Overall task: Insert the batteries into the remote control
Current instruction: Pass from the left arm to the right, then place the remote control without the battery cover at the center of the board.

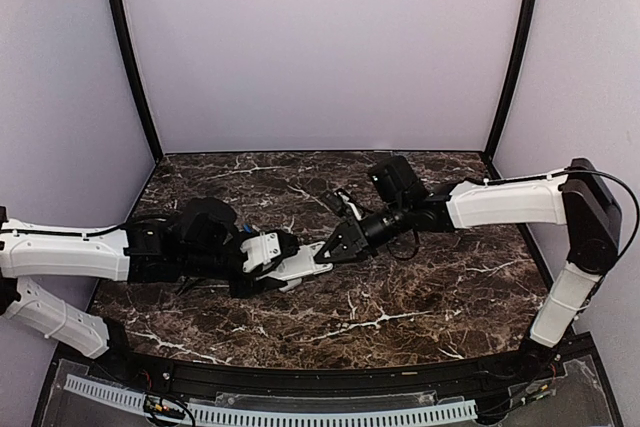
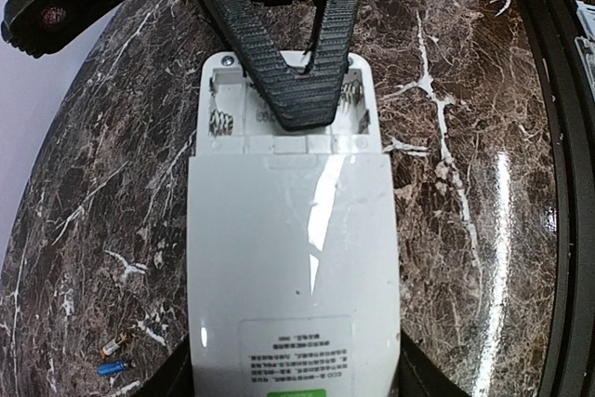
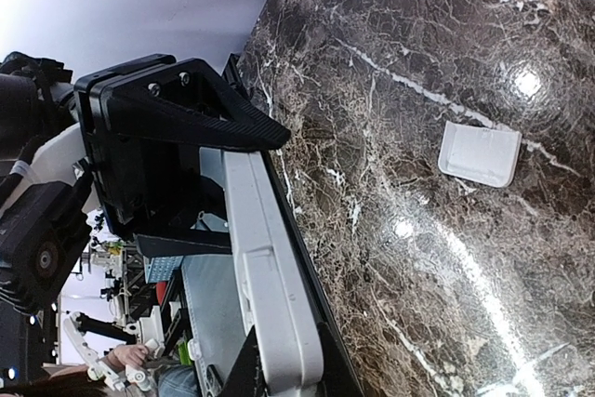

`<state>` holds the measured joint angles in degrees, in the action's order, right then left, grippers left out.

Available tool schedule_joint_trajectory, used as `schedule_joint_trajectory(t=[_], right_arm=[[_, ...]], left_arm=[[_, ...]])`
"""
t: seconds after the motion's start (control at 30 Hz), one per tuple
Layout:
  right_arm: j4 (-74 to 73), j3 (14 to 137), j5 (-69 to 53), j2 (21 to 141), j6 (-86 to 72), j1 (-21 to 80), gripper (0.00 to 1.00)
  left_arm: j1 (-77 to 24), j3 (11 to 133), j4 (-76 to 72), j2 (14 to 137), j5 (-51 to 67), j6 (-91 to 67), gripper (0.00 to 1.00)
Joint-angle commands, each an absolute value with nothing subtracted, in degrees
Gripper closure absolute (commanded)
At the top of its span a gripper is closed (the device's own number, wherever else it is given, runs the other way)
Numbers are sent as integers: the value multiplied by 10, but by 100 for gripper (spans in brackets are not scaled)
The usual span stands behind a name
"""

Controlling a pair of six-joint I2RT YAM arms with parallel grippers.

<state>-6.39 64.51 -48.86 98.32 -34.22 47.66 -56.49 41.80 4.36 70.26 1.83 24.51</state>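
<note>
My right gripper is going to place the white remote control, now held above the table, down on the marble (image 1: 348,317) (image 3: 423,346), between the white cover piece and the black rail.
The white remote control (image 2: 290,258) is held above the table, back side up, with its battery compartment (image 2: 228,109) open at the far end and its springs bare. My left gripper (image 2: 293,380) is shut on the labelled near end, one finger against each long side. My right gripper (image 3: 302,374) is shut on the compartment end, one finger (image 2: 302,104) resting in the compartment. From above, the two grippers meet at the remote (image 1: 297,265). Two batteries, one blue (image 2: 112,368) and one dark (image 2: 119,345), lie loose on the marble to the left of the remote.
A small white cover piece (image 3: 479,153) lies flat on the dark marble table (image 1: 420,297), apart from the remote. A black rail (image 1: 300,382) runs along the table's near edge. White walls close in the back and both sides.
</note>
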Motion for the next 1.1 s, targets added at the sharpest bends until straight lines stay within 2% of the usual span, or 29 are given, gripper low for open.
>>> schedule_joint_trajectory(t=[0.0,0.1,0.27,0.5,0.7,0.93,1.07], right_arm=[[-57,607,-497,961,-337,467,100],[-61,587,-497,951,-337,465,100],[-63,541,-493,933,-338,458,100],[-64,482,-482,916,-342,454,100],[-55,424,-450,912,-355,440,100],[-33,390,-405,924,-384,437,100],[-53,375,-360,919,-385,438,86]], left_arm=[[-565,436,76,710,48,231,42],[-564,434,81,707,57,230,29],[-564,431,92,695,79,227,21],[-564,433,79,679,68,193,19],[-552,440,63,670,-34,123,12],[-520,459,98,673,-101,63,11],[-510,457,101,666,-117,57,11]])
